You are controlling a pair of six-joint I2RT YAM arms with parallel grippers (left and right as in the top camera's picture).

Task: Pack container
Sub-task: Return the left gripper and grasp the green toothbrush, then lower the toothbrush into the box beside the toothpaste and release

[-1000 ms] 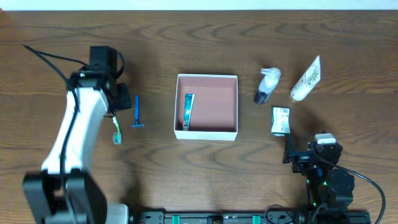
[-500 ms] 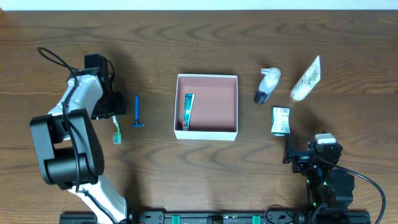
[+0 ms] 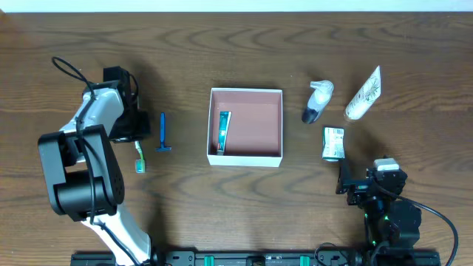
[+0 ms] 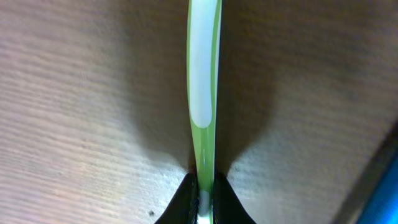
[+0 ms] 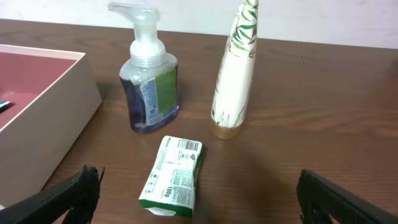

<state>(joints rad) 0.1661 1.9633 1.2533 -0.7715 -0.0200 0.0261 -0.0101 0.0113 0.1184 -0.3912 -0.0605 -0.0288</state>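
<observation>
Next, my left gripper releases the toothbrush in the container [image 3: 216,131], between the teal tube and the nearby side.
The container [image 3: 275,130], a shallow white-walled box with a pinkish floor, sits mid-table with a teal tube [image 3: 224,131] lying inside. Its far right corner shows in the right wrist view. Left of it, my left gripper [image 3: 137,140] is shut on the handle of a green and white toothbrush [image 3: 139,159]. In the left wrist view the toothbrush [image 4: 203,93] runs straight out from the left gripper [image 4: 204,202], pinched between both jaws, down on the wood. My right gripper [image 5: 205,202] stands open near the front edge, nothing between its fingers.
A blue razor [image 3: 162,133] lies just right of the toothbrush. Right of the container are a foam pump bottle [image 5: 148,81], a leaf-printed white tube [image 5: 235,74] and a green and white soap pack [image 5: 172,177], nearest my right gripper [image 3: 361,177].
My left gripper has closed on the toothbrush handle, and the left arm has folded down lower over the table. The right arm has not moved.
</observation>
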